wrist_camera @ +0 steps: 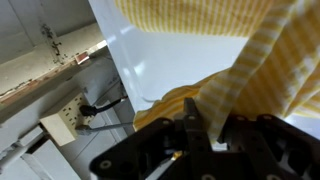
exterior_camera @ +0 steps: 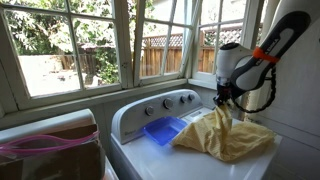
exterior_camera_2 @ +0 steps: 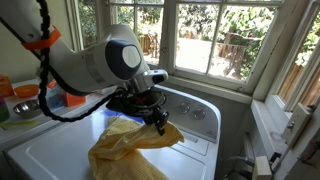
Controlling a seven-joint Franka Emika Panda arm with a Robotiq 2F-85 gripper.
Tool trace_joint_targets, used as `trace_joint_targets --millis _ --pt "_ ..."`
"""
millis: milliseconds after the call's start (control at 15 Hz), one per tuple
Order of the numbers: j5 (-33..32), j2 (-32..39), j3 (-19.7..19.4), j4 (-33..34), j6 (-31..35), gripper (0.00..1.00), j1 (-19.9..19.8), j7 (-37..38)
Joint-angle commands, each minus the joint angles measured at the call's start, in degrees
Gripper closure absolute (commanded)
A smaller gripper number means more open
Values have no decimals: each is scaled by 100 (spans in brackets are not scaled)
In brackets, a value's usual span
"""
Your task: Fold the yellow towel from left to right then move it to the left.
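Next, I release the yellow towel's fold, now held above the pile, closer to my base, at the washer top's edge (exterior_camera: 241, 118) away from the blue tray.
The yellow towel (exterior_camera: 225, 135) lies rumpled on the white washer top, with one part lifted into a peak. It also shows in an exterior view (exterior_camera_2: 130, 150) and in the wrist view (wrist_camera: 250, 70). My gripper (exterior_camera: 226, 101) is above the towel's peak and shut on a fold of it. In an exterior view the gripper (exterior_camera_2: 158, 122) pinches the cloth above the pile. In the wrist view the cloth runs down between the black fingers (wrist_camera: 205, 125).
A small blue tray (exterior_camera: 163, 130) lies on the washer next to the towel, near the control panel with knobs (exterior_camera: 165, 103). Windows stand behind. A box with pink plastic (exterior_camera: 45, 148) sits beside the washer. Orange and green containers (exterior_camera_2: 20, 100) stand on a counter.
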Motion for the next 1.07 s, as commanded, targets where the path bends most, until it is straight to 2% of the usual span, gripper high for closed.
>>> trace_joint_targets --millis 0,200,267,467,600,667,867,1000 --pt "-73 -23 -9 3 -73 92 1 81" --pt "-103 -51 -10 3 -114 92 17 120" --pt "-368 -85 -35 21 -243 98 28 352" --pt "-1037 -39 -217 184 -750 98 -72 1063" --pt "-1173 59 -372 273 -1105 98 -162 1240" --pt "-1165 53 -1422 295 -1215 98 746 1257" --pt "-862 222 -2360 333 -1494 98 1364 1039" --pt "-496 310 -2850 262 -1439 98 1762 803"
